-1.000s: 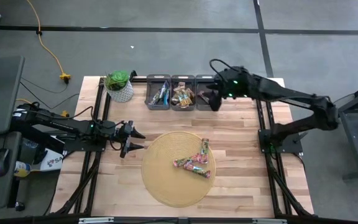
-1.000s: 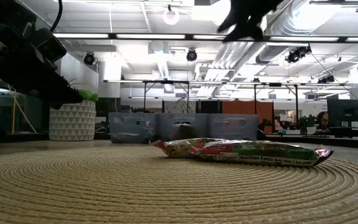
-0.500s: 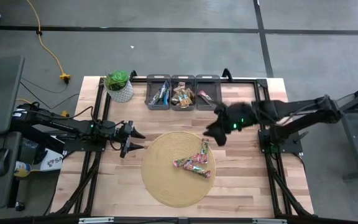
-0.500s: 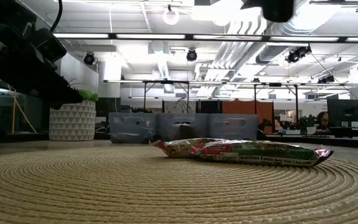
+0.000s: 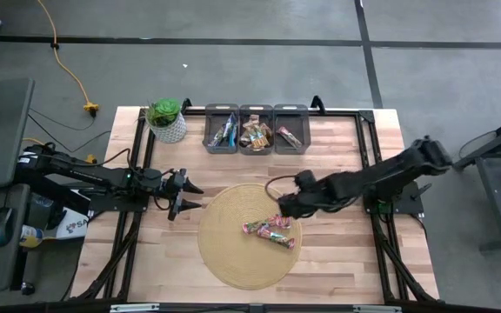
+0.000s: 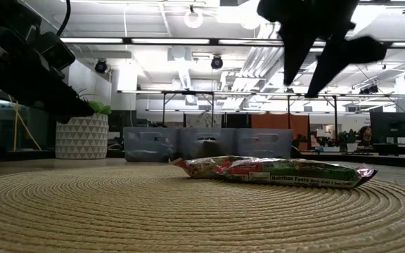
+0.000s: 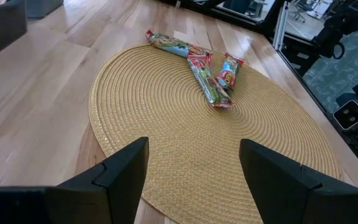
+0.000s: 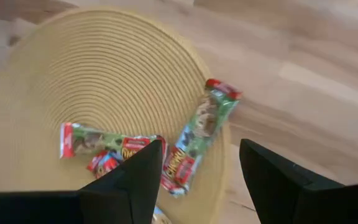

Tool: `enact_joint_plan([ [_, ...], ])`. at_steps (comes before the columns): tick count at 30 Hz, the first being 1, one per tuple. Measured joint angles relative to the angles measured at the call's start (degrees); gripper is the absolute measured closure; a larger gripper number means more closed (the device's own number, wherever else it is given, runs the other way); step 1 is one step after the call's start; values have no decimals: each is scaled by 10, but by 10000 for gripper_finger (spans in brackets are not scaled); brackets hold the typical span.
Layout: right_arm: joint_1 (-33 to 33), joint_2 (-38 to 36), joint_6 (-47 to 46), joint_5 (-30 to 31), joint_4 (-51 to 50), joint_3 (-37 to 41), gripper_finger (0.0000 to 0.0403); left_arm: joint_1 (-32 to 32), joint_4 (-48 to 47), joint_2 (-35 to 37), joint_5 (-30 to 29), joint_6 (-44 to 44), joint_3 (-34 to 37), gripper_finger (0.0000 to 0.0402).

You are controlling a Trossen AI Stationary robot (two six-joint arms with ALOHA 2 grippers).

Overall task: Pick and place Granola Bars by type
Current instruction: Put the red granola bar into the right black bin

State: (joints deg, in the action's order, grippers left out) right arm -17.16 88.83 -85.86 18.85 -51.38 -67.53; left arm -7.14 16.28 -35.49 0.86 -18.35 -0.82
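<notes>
The middle of the granola bar [image 5: 278, 223] [image 8: 199, 129] lying closest to the woven mat's rim is the next place for my right gripper to close.
Three granola bars in red-and-green wrappers lie flat on the round woven mat [image 5: 233, 252]: one [image 8: 201, 134] near the mat's right rim, two more [image 5: 268, 229] beside it. They also show in the left wrist view [image 7: 205, 78] and the low view [image 6: 280, 170]. My right gripper [image 5: 285, 207] [image 6: 322, 53] [image 8: 201, 180] hangs open above them, touching nothing. My left gripper [image 5: 187, 196] [image 7: 191, 168] waits open at the mat's left edge. More bars fill three grey bins [image 5: 256, 139] at the far edge.
A potted plant in a white pot [image 5: 166, 120] stands left of the bins. Bare wooden table [image 5: 337, 261] lies right of and nearer than the mat. Metal frame rails run along the table's left and right sides.
My right gripper has left the rightmost bin, swung toward the near edge and come down over the bars on the mat's right side. The bars on the mat have stayed in place.
</notes>
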Motion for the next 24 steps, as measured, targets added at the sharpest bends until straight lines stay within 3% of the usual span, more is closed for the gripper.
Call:
enact_joint_plan([
  [11,11,124,-96,-55,85,0,203,0,0,0,0,0,0,153],
  [24,40,139,-103,-69,84,0,203,0,0,0,0,0,0,153],
])
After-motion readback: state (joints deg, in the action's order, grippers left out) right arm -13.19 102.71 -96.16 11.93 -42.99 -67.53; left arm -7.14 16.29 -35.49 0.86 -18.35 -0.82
